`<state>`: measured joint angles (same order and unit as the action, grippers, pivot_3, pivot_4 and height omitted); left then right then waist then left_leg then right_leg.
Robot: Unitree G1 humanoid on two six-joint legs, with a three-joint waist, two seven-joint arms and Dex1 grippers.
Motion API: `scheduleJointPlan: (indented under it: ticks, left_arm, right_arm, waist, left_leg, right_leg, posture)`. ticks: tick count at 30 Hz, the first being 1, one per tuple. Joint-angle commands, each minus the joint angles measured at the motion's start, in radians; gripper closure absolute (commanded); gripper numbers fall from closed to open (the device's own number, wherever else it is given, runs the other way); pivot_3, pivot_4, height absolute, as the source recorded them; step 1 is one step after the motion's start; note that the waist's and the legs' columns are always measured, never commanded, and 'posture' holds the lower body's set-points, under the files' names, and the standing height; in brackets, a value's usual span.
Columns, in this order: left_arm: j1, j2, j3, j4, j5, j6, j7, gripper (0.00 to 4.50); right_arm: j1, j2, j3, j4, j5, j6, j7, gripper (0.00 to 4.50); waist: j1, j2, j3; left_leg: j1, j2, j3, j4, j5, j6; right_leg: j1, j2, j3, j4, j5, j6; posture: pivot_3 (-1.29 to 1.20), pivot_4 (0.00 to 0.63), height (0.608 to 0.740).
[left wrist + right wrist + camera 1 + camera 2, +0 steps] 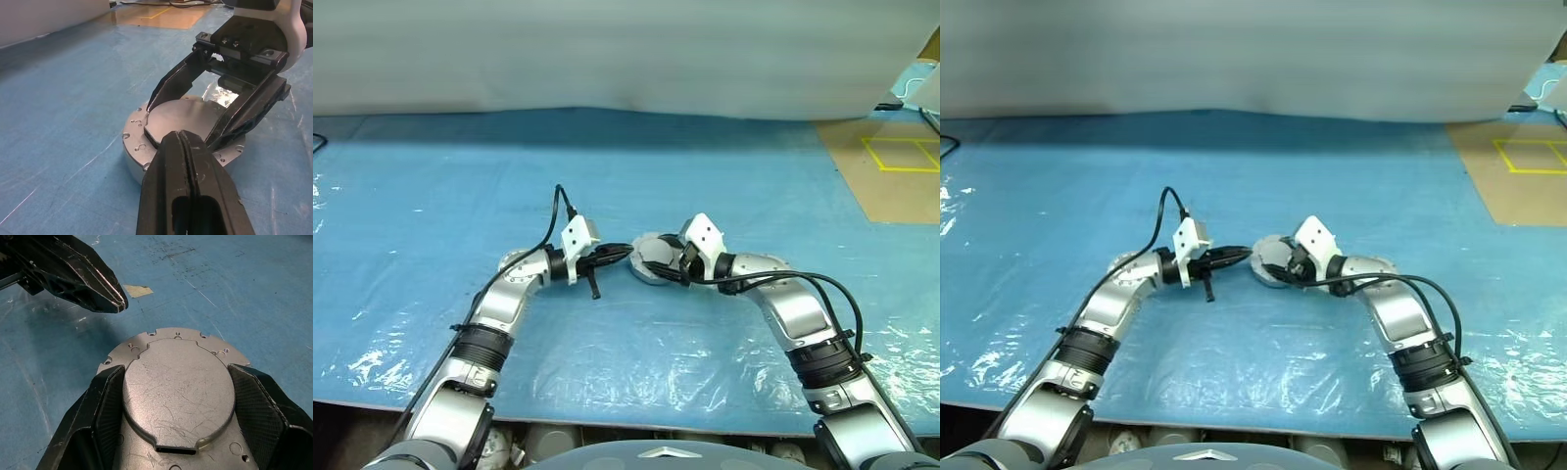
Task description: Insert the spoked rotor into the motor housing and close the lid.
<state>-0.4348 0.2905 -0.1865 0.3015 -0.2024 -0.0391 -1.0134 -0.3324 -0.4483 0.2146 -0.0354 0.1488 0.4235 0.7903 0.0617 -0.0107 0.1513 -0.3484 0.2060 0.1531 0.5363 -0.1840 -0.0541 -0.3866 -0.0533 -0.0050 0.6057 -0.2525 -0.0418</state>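
Observation:
My right gripper holds only the lid's raised disc by its sides, so it should open, roll its wrist and pinch lid and housing together at the housing's rim [236, 151].
The motor housing [161, 335] is a short silver cylinder lying on the blue sheet between my two hands. The lid [178, 387] lies flat on top of it, covering the inside. The spoked rotor is hidden. My right gripper [176, 371] straddles the lid, one black finger [171, 85] against each side of it. In the eye views that gripper [656, 266] covers much of the housing [644, 245]. My left gripper [181, 139] is shut with nothing in it. It points level at the housing's rim [134, 142], its tip [115, 303] close beside the flange and apart from it.
A blue plastic sheet [431, 196] covers the table. A brown board with yellow tape [891, 166] lies at the back right. A pale wall [607, 49] runs along the back. A scrap of tape [137, 290] sits on the sheet near the housing.

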Motion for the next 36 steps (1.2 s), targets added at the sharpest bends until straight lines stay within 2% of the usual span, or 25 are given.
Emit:
scheduleJointPlan:
  ticks: [1, 13, 23, 25, 28, 36]
  left_arm:
    - [-0.022, -0.008, -0.025, 0.023, 0.049, -0.015, 0.030, 4.50]
    - [-0.070, -0.059, -0.047, 0.132, 0.111, -0.052, 0.097, 4.50]
    - [-0.053, -0.044, -0.113, 0.123, 0.135, -0.051, 0.007, 4.50]
    - [-0.053, -0.045, -0.117, 0.123, 0.139, -0.052, 0.003, 4.50]
    - [-0.053, -0.045, -0.120, 0.122, 0.137, -0.054, -0.003, 4.50]
    - [-0.066, -0.043, -0.118, 0.133, 0.139, -0.060, -0.005, 4.50]
  right_arm:
    - [0.043, 0.000, 0.054, 0.049, -0.020, 0.065, 0.009, 1.54]
    - [0.063, -0.014, 0.036, -0.008, -0.003, 0.111, 0.009, 1.54]
    - [0.062, -0.039, 0.044, -0.030, -0.015, 0.118, 0.010, 1.54]
    - [0.063, -0.039, 0.043, -0.033, -0.021, 0.094, 0.004, 0.82]
    - [0.073, -0.044, 0.040, -0.059, -0.006, 0.076, 0.024, 0.02]
    - [0.085, -0.047, 0.048, -0.105, -0.034, 0.034, 0.014, 0.02]
  waist:
    - [0.000, 0.000, 0.000]
    - [0.008, 0.000, 0.000]
    - [0.012, 0.000, 0.000]
    - [0.013, 0.000, 0.000]
    - [0.014, 0.000, 0.000]
    - [0.017, 0.000, 0.000]
  left_leg:
    - [0.000, 0.000, 0.000, 0.000, 0.000, 0.000]
    - [0.000, 0.000, 0.000, 0.000, 0.000, 0.000]
    - [0.000, 0.000, -0.001, 0.000, 0.000, 0.000]
    - [0.000, 0.000, -0.002, 0.000, 0.000, 0.000]
    - [0.000, 0.000, -0.002, 0.000, 0.000, 0.000]
    - [-0.001, 0.000, -0.002, 0.000, 0.000, 0.000]
  right_leg:
    - [0.000, 0.000, 0.000, 0.000, 0.000, 0.000]
    - [0.000, -0.001, 0.000, 0.000, 0.000, 0.000]
    - [0.001, -0.002, 0.000, 0.000, -0.001, 0.002]
    - [0.001, -0.003, 0.000, 0.000, -0.001, 0.002]
    - [0.001, -0.003, 0.000, 0.000, -0.001, 0.002]
    - [0.001, -0.003, 0.000, -0.001, -0.002, 0.003]
  posture:
    - [0.00, 0.150, 0.740]
    - [0.00, 0.150, 0.740]
    - [0.00, 0.150, 0.740]
    - [0.00, 0.150, 0.740]
    - [0.00, 0.150, 0.740]
    - [0.00, 0.150, 0.740]
